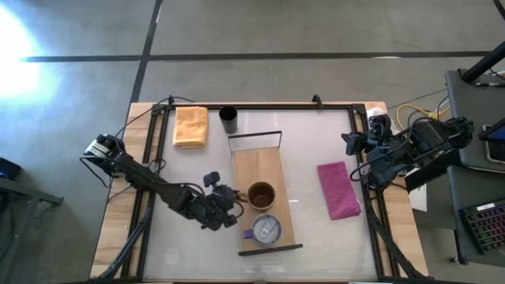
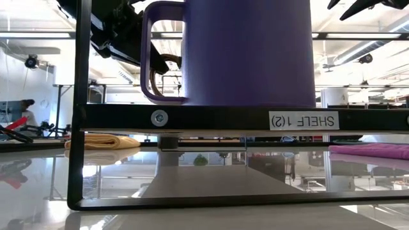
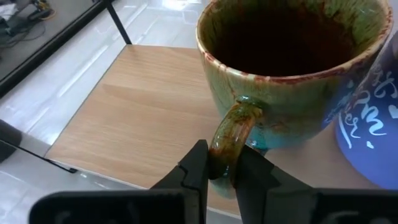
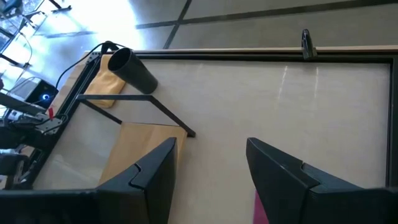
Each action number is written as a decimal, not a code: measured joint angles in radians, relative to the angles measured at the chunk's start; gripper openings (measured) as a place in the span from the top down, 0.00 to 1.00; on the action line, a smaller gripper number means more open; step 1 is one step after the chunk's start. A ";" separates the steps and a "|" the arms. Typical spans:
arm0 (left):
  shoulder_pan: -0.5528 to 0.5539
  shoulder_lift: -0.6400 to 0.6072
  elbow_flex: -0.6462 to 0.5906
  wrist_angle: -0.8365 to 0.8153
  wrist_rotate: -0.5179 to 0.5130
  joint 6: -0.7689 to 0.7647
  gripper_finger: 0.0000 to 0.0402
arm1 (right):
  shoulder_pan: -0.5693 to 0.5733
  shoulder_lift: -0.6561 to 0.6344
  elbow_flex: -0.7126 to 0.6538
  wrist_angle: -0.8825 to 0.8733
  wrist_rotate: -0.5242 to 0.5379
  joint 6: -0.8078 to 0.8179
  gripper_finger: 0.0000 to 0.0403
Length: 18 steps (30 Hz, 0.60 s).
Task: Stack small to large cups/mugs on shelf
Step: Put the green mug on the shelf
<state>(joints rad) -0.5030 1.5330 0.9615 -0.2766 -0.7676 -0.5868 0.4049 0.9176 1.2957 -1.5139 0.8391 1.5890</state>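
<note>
My left gripper should put the brown mug down in the middle of the shelf, a small gap (image 1: 261,190) beyond the purple mug.
The brown handled mug (image 1: 261,194) is upright over the light-wood shelf (image 1: 254,164), next to the purple mug with the purple handle (image 1: 266,229), which rests on the shelf's near end. My left gripper (image 1: 237,197) is at the brown mug's left side, shut on its handle. The small black cup (image 1: 229,119) stands on the table beyond the shelf's far end. In the low view the purple mug (image 2: 249,51) fills the foreground. My right gripper (image 1: 351,144) waits open at the table's right edge. My left gripper (image 3: 222,158) pinches the brown mug's handle (image 3: 231,134) at its outer curve between the two fingers. The fingers slant down from the table's left. The mug (image 3: 292,68) is upright with its base at the shelf; whether it is lifted I cannot tell.
An orange cloth (image 1: 190,126) lies at the far left beside the black cup, and a magenta cloth (image 1: 339,189) lies right of the shelf. The shelf's dark metal frame (image 1: 255,136) rises at its far end. Bare shelf lies between that frame and the brown mug.
</note>
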 joint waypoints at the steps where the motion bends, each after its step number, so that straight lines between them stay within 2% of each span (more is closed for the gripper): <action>1: 0.000 0.000 0.000 -0.007 -0.003 0.000 0.92 | 0.000 0.000 0.000 0.000 0.000 0.000 0.54; 5: 0.000 0.000 0.005 -0.054 -0.019 -0.004 0.92 | 0.000 0.000 0.000 0.000 0.000 0.000 0.54; 18: 0.040 0.008 0.004 -0.057 -0.076 -0.009 0.93 | 0.000 0.000 0.000 -0.001 0.000 -0.001 0.54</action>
<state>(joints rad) -0.4635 1.5410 0.9650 -0.3332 -0.8436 -0.5957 0.4049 0.9176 1.2957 -1.5150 0.8391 1.5883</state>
